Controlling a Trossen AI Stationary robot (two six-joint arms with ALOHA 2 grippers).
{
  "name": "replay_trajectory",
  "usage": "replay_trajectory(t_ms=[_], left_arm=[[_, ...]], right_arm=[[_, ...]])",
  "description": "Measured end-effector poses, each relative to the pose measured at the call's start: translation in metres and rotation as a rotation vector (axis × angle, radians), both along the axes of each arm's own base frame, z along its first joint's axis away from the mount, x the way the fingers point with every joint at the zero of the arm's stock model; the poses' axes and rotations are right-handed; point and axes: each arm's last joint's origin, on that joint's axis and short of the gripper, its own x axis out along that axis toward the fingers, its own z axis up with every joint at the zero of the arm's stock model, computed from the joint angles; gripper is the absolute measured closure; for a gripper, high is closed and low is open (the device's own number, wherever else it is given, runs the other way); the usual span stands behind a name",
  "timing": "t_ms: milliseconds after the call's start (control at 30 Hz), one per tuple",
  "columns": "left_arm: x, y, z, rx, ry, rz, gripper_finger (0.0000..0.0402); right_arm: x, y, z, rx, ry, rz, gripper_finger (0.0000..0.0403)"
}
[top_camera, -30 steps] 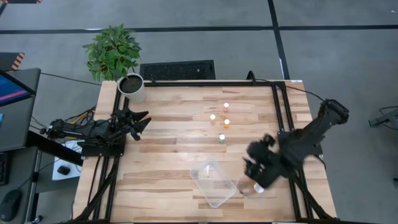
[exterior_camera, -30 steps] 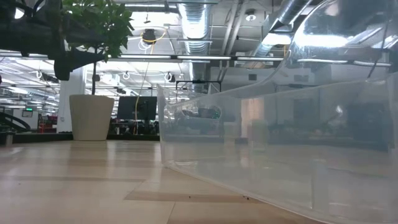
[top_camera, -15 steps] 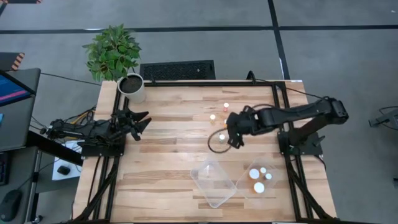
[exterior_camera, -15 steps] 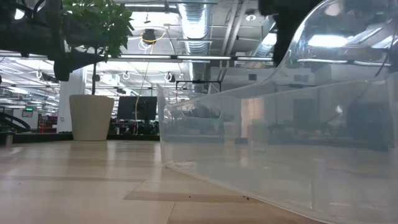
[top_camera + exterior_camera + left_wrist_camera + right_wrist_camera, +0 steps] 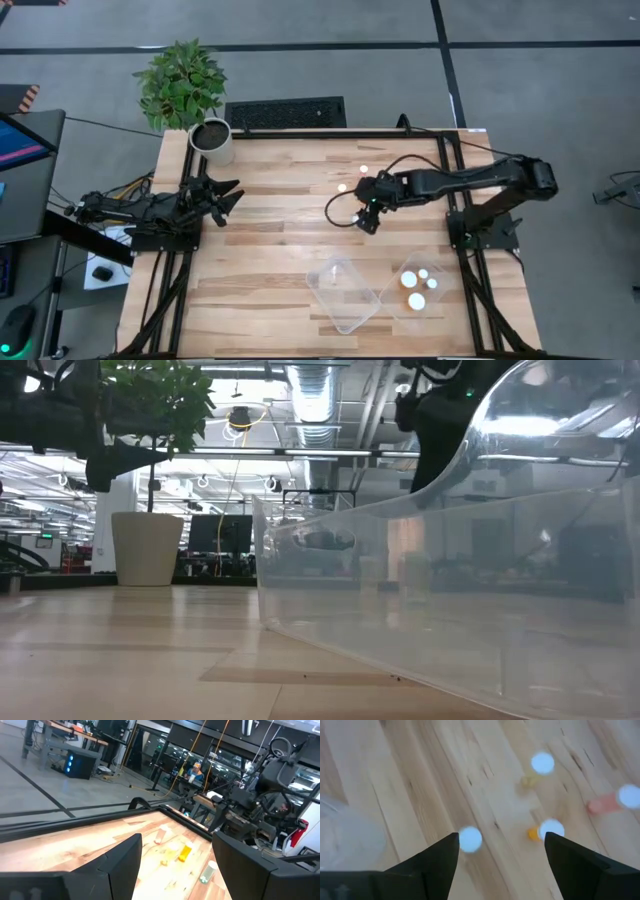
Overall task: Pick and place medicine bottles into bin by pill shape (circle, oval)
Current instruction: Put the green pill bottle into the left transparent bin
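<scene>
The robot's right gripper will next close on the white cap [image 5: 356, 218] [image 5: 470, 839] of the bottle that stands on the wooden table nearest the clear bins.
Several tiny white-capped bottles stand upright on the wooden table. In the right wrist view I see four caps: one by my left finger [image 5: 470, 840], an orange-bodied one by my right finger [image 5: 551, 829], and two farther off [image 5: 542, 763] [image 5: 628, 796]. My right gripper [image 5: 501, 840] hangs open above them, touching none; in the high view it is at mid-table [image 5: 364, 212], with two caps beyond it [image 5: 364, 168] [image 5: 342, 187]. My left gripper [image 5: 228, 194] waits open at the table's left side.
Two clear bins stand near the front edge: the left one [image 5: 343, 293] and the right one [image 5: 398, 285], which holds four white-capped bottles [image 5: 423, 274]. A white plant pot [image 5: 213, 140] stands at the far left corner. The left bin's wall [image 5: 420, 600] fills the right part of the low view.
My right gripper has left the right bin at the table's near right and swung toward the far edge and the left, stopping over the group of bottles at mid-table. The bottles on the table have kept their places.
</scene>
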Motion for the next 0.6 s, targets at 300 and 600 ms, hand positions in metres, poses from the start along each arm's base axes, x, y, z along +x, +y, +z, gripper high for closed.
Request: replay_trajectory(t_ms=[300, 600], left_arm=[[0.0, 0.0, -0.002, -0.001, 0.016, -0.001, 0.0166], [0.0, 0.0, -0.001, -0.007, 0.007, -0.019, 0.0166]], right_arm=[[0.021, 0.002, -0.036, 0.018, 0.106, 0.043, 0.0101], [0.033, 0.001, -0.053, 0.013, 0.19, 0.057, 0.0101]])
